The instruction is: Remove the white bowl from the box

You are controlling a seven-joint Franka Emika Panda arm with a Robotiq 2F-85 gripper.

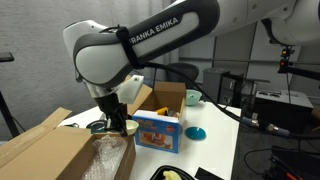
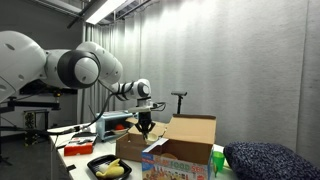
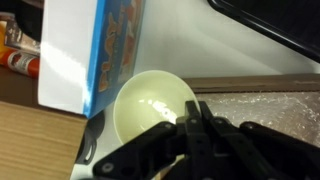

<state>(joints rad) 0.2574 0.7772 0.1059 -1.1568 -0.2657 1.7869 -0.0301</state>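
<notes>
I need to release the white bowl, which is now outside the box, from my gripper on the white table (image 1: 165, 157) (image 3: 188, 38) between the blue carton and the black tray.
In the wrist view a white bowl (image 3: 148, 108) sits right below my gripper (image 3: 193, 118). The fingers are pinched together on its near rim. The bowl lies outside the box, between a blue printed carton (image 3: 110, 45) and a sheet of bubble wrap (image 3: 270, 100). In an exterior view my gripper (image 1: 115, 120) hangs low in front of the plain brown box with upright flaps (image 1: 165, 97), with the bowl (image 1: 128, 127) at its tips. The gripper (image 2: 146, 125) and the box (image 2: 190, 135) also show in the other exterior view.
A larger cardboard box (image 1: 45, 152) lies at the front, with bubble wrap (image 1: 112, 155) inside it. The blue carton (image 1: 158, 130) stands before the brown box. A teal item (image 1: 197, 132) lies on the white table (image 1: 215, 150). A black tray with bananas (image 2: 110, 168) sits near the edge.
</notes>
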